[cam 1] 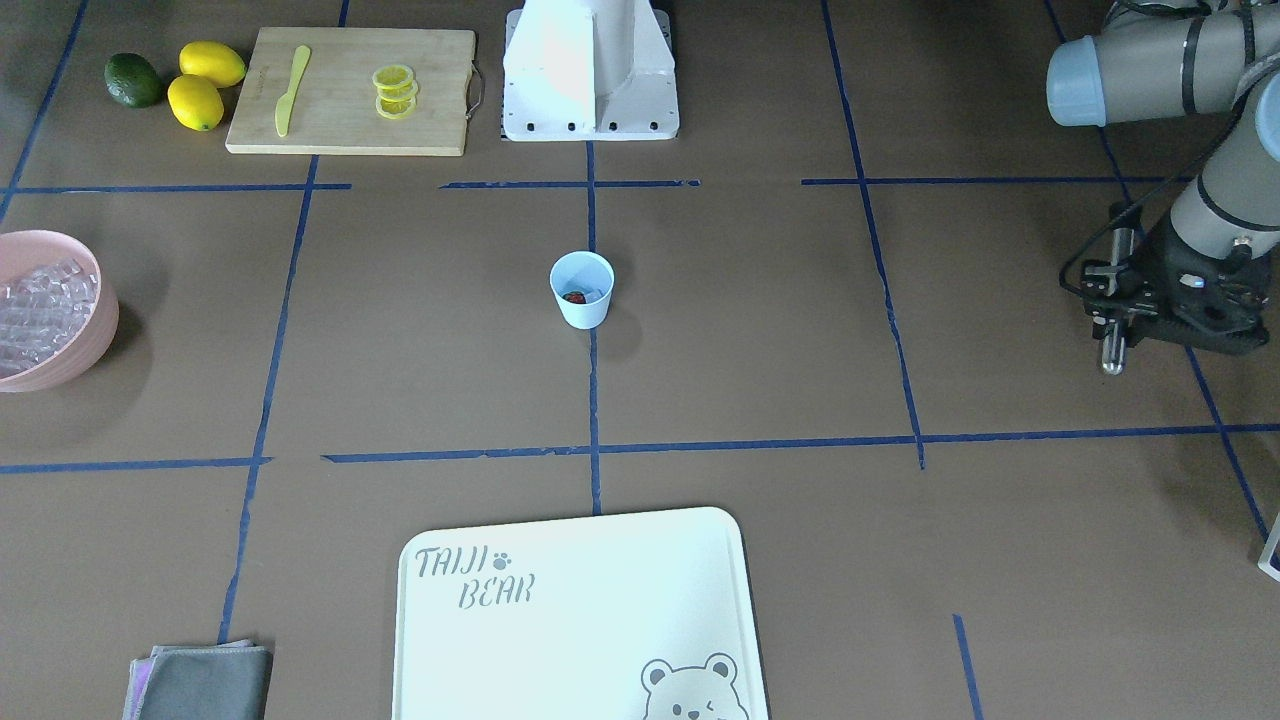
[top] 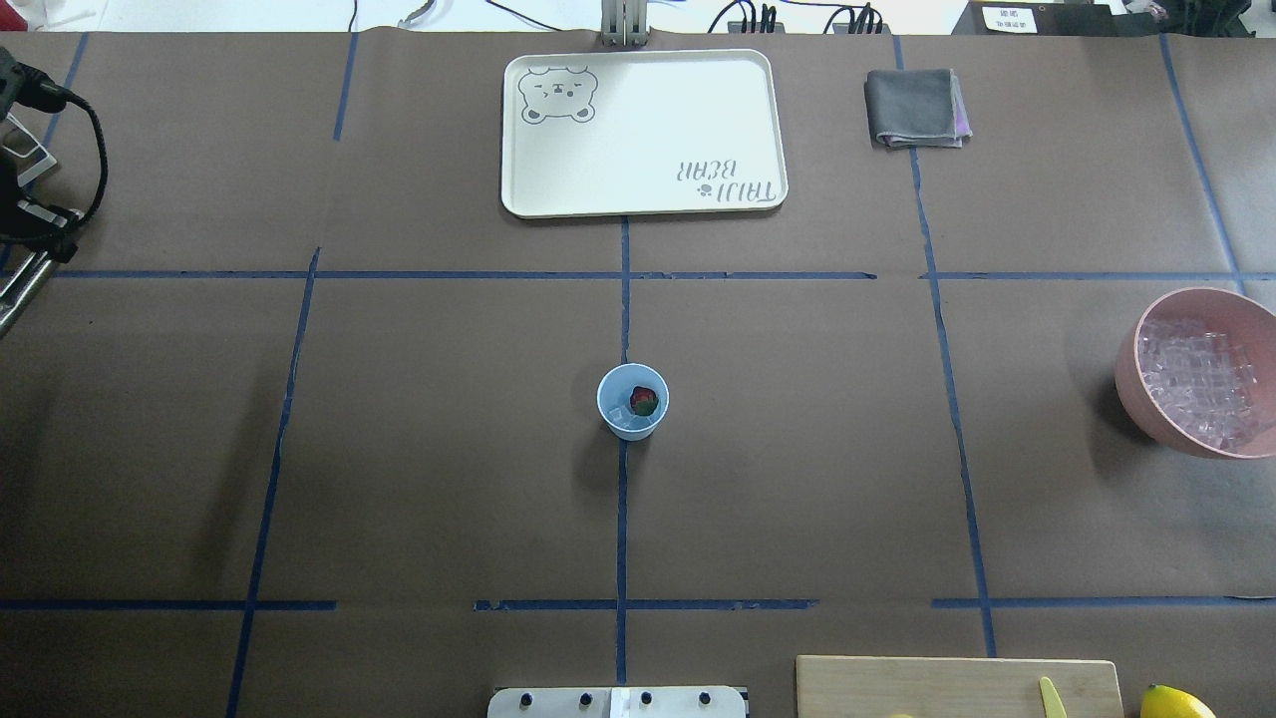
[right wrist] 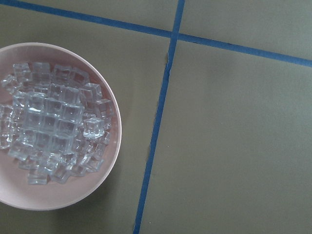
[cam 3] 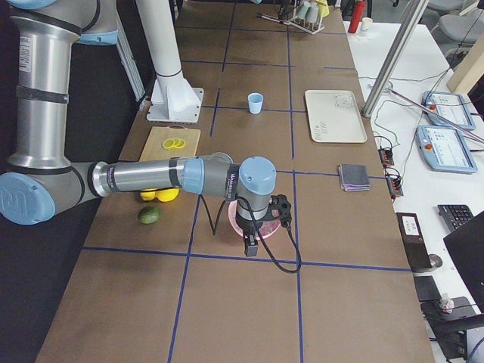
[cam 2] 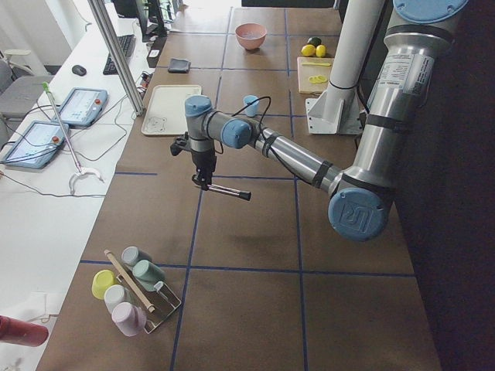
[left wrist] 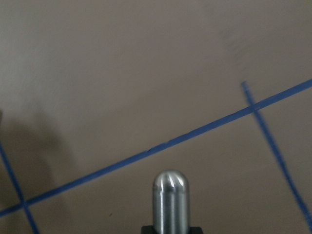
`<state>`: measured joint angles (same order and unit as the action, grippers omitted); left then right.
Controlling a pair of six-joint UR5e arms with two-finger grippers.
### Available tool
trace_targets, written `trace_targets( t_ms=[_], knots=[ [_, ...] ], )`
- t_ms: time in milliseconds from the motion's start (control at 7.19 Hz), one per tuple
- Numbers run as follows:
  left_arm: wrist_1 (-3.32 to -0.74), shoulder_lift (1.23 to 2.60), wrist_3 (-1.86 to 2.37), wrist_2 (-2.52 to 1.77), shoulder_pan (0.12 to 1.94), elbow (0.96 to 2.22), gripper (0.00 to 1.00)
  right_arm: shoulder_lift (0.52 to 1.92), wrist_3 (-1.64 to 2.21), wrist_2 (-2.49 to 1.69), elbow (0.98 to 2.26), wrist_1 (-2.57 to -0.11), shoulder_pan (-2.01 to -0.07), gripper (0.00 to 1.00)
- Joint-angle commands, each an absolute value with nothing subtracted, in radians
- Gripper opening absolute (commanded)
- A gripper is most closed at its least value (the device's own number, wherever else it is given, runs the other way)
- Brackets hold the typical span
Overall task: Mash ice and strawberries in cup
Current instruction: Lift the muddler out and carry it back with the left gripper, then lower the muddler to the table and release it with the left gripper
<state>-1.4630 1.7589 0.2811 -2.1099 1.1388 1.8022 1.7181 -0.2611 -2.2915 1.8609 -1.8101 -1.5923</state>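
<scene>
My left gripper should set the metal rod down. It will go on the bare table (cam 1: pixel 1130 323) next to the outer blue tape line. The rod is still held above bare table.
The pale-blue cup (cam 1: pixel 581 290) stands upright at the table's middle, on a blue tape line; it also shows in the overhead view (top: pixel 632 401). Inside it lie one red strawberry (top: pixel 644 401) and a few clear ice cubes (top: pixel 620 416). My left gripper (cam 1: pixel 1112 318) is far off to the cup's side, shut on a metal rod with a rounded tip (left wrist: pixel 170 200), held above bare table. My right gripper (cam 3: pixel 251 240) shows only in the exterior right view, near the pink bowl; I cannot tell if it is open or shut.
A pink bowl (top: pixel 1131 374) full of ice cubes (right wrist: pixel 53 131) sits at the table's left side. A white bear tray (top: pixel 643 204) and a grey cloth (top: pixel 912 108) lie at the near edge. A cutting board (cam 1: pixel 350 90) holds lemon slices and a yellow knife; lemons (cam 1: pixel 205 80) lie beside it.
</scene>
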Motion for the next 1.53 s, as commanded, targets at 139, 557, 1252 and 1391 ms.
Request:
trace_targets(
  t_ms=[139,557,1252,1391],
  knots=[
    [-1.715,1.654,0.481,-2.132,1.138,1.697,0.00,1.718,-0.261,-2.292,1.862,-1.810,-1.592,0.99],
    [-1.964,1.640,0.512,-2.137,1.134,1.493,0.00,1.718,-0.261,-2.292,1.865,-1.810,-1.592,0.99],
    [-2.039,1.640,0.518,-2.137,1.108,1.402,0.00,1.718,-0.259,-2.292,1.868,-1.810,-1.592,0.99],
    [-2.039,1.640,0.520,-2.137,1.097,1.399,0.00,1.718,-0.258,-2.292,1.868,-1.810,-1.592,0.99]
  ],
)
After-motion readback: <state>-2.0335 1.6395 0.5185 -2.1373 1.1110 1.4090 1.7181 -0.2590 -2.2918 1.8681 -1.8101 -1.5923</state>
